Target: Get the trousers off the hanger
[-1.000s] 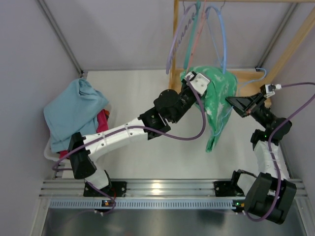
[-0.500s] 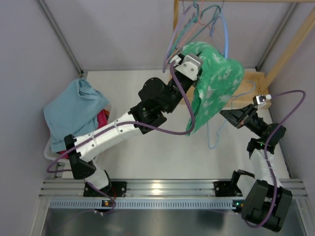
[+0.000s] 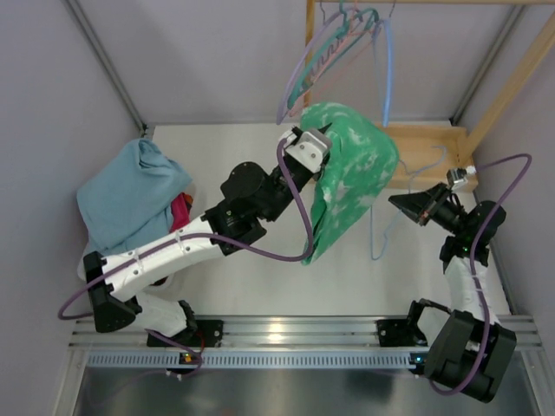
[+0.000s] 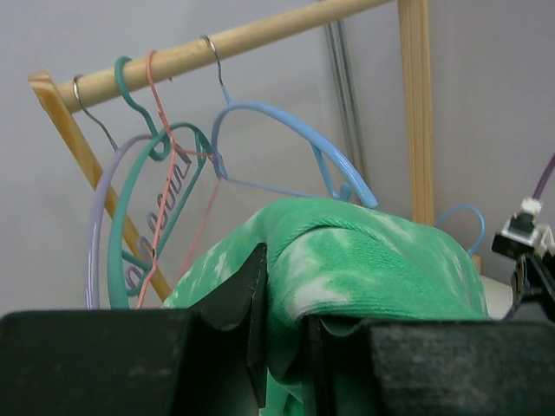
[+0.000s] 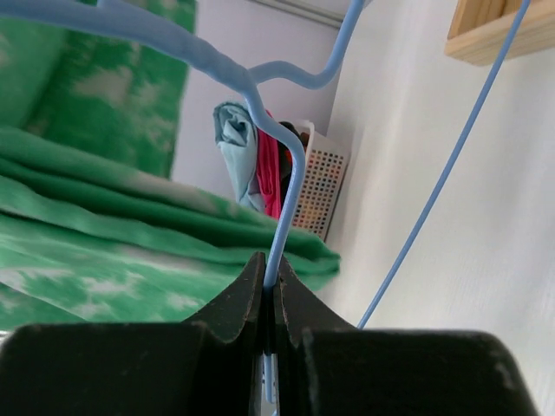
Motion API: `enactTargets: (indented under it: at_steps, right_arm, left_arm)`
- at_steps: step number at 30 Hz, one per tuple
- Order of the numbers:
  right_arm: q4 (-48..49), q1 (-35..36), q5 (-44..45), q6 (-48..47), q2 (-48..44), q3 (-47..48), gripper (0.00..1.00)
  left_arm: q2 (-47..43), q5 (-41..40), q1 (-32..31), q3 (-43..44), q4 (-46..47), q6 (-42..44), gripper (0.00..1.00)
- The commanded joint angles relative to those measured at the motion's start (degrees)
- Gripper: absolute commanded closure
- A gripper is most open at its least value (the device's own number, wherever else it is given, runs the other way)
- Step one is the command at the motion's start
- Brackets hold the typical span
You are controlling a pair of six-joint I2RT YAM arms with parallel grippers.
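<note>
Next, my left gripper releases the green tie-dye shirt on top of the light teal garment (image 3: 132, 192) in the white basket.
The green tie-dye shirt (image 3: 360, 169) hangs in the air over the table's far middle. My left gripper (image 3: 332, 163) is shut on a fold of the shirt, its fingertips buried in the cloth; the left wrist view shows the jaws (image 4: 286, 334) pinching the shirt (image 4: 373, 260). My right gripper (image 3: 395, 202) is shut on the thin pale blue hanger (image 3: 373, 238), whose wire hangs just right of the cloth. In the right wrist view the jaws (image 5: 270, 282) clamp the hanger (image 5: 290, 186) with the shirt (image 5: 113, 234) at left.
A white basket (image 3: 87, 269) at the left holds a light teal garment (image 3: 130, 195) and a magenta one (image 3: 180, 212). A wooden rack (image 3: 429, 139) at the far right carries a lilac hanger (image 3: 297, 78), a teal hanger (image 3: 336, 48) and a thick blue hanger (image 3: 387, 69).
My left gripper has lifted and carried the shirt leftward, away from the right gripper. The right gripper has moved down while keeping hold of the hanger, whose wire now shows clear of the cloth.
</note>
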Motion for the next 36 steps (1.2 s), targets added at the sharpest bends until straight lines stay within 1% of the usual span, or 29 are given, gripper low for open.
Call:
enactTargets:
  at_steps: [1, 7, 11, 12, 13, 14, 16, 18, 19, 21, 22, 23, 27, 28, 29, 30, 31, 32, 36]
  right_arm:
    - [2.51, -0.75, -0.16, -2.90, 0.64, 5.86, 1.00]
    - [2.25, -0.84, 0.01, -3.78, 2.67, 10.17, 1.00]
    - [0.85, -0.84, 0.54, -4.82, 3.89, 12.19, 1.00]
    - [-0.64, -0.84, 0.71, -5.88, 3.90, 12.72, 1.00]
    - [-6.92, -0.84, 1.33, -7.54, 4.07, 14.46, 1.00]
    - [-9.94, -0.84, 1.68, -11.82, 4.07, 15.53, 1.00]
    - [-14.87, -0.84, 2.56, -15.27, 4.16, 18.24, 1.00]
    - [-16.56, -0.84, 2.82, -16.78, 4.60, 19.49, 1.00]
    - [-16.56, -0.84, 3.09, -16.70, 5.12, 19.84, 1.00]
    - [-16.39, -0.84, 3.09, -16.70, 5.65, 20.72, 1.00]
    - [-16.39, -0.84, 3.26, -16.78, 6.00, 20.98, 1.00]
    - [-16.39, -0.84, 3.27, -16.70, 6.18, 21.25, 1.00]
    - [-16.56, -0.75, 3.53, -16.96, 6.36, 22.04, 1.00]
    - [-16.74, -0.75, 3.62, -16.96, 6.53, 22.13, 1.00]
    - [-17.00, -0.75, 3.70, -17.31, 6.71, 22.22, 1.00]
    - [-17.78, -0.75, 3.88, -17.57, 6.71, 22.56, 1.00]
    - [-18.40, -0.66, 3.88, -17.84, 7.15, 22.83, 1.00]
    - [-18.93, -0.66, 3.97, -18.71, 7.32, 23.18, 1.00]
    - [-20.25, -0.40, 4.41, -20.04, 8.47, 25.02, 1.00]
  left_arm:
    - [-6.28, 2.09, 0.16, -4.65, 9.53, -1.62, 1.00]
    - [-10.41, 1.65, 0.16, -10.37, 9.44, -3.30, 1.00]
    - [-13.49, -0.19, 0.16, -13.45, 8.30, -4.87, 1.00]
    - [-14.10, -0.72, 0.16, -14.50, 6.91, -5.14, 1.00]
    - [-15.50, -1.07, 0.16, -15.03, 6.63, -5.14, 1.00]
    - [-16.12, -1.60, 0.16, -15.73, 6.63, -4.80, 1.00]
    - [-17.70, -1.34, 0.25, -17.31, 6.11, -4.27, 1.00]
    - [-19.64, 0.32, 0.77, -17.50, 4.27, -5.92, 1.00]
    - [-19.99, 0.85, 1.91, -17.15, 0.95, -7.15, 1.00]
    - [-21.14, 3.04, 3.23, -16.09, -2.58, -11.72, 1.00]
    - [-21.66, 3.75, 5.15, -15.91, -5.65, -13.30, 1.00]
    - [-22.10, 4.45, 6.21, -15.65, -6.89, -16.19, 1.00]
    - [-24.82, 6.39, 12.45, -15.65, -11.82, -22.01, 1.00]
    - [-25.35, 7.26, 15.25, -15.56, -12.52, -22.28, 1.00]
    - [-25.79, 7.97, 16.84, -15.13, -14.27, -26.98, 1.00]
    - [-26.06, 9.28, 18.86, -14.60, -15.33, -28.68, 1.00]
    - [-26.76, 10.69, 22.71, -14.07, -16.30, -30.18, 1.00]
    - [-27.11, 11.57, 24.49, -13.37, -17.01, -33.06, 1.00]
    - [-29.48, 13.60, 34.06, -11.44, -21.04, -36.87, 1.00]
